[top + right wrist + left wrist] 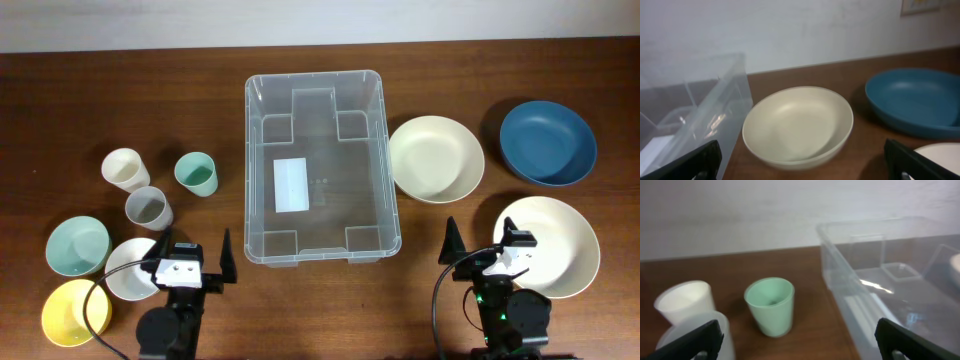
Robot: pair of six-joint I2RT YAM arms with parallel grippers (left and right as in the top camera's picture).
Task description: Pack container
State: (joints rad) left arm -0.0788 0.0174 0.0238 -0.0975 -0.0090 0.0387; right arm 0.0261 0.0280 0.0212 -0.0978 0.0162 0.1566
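Observation:
I will close my right gripper on the cream bowl's rim (477,179) (846,137), on the cream bowl's side away from the container, toward the blue bowl.
The container (340,205) is a large clear bin with a white label, standing empty in the middle of the table. It also shows in the left wrist view (840,275) and in the right wrist view (720,102). My left gripper (195,255) is open and empty near the front edge, left of the container's front corner. In its wrist view (797,347) it faces a green cup (770,305). My right gripper (483,245) is open and empty, right of the container's front corner. In its wrist view (802,165) it faces a cream bowl (797,125).
On the left stand a cream cup (125,168), the green cup (197,173), a grey cup (148,208), a teal bowl (77,246), a white bowl (130,270) and a yellow bowl (72,312). On the right are the cream bowl (436,158), a blue bowl (548,142) and a white bowl (560,245).

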